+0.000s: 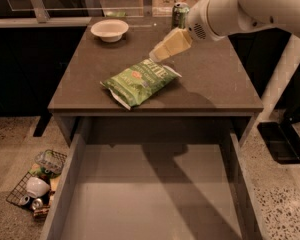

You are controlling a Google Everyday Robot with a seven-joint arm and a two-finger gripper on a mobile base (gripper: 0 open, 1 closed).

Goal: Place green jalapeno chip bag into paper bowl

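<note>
Next, I move my gripper to the middle (142, 80) of the green jalapeno chip bag, between its white sealed ends, and close it there.
The green jalapeno chip bag (140, 81) lies flat near the front middle of the brown table (215, 84), its white sealed ends pointing front left and back right. The off-white paper bowl (109, 30) stands empty at the table's back left, well apart from the bag. My gripper (157, 54) reaches in from the right on a white arm and hangs just above the bag's back-right end.
A green drink can (179, 14) stands at the table's back edge, partly behind my arm. An open grey drawer (150, 194) juts out below the table's front. A wire basket (37, 184) with a white cup and cans sits on the floor at the left.
</note>
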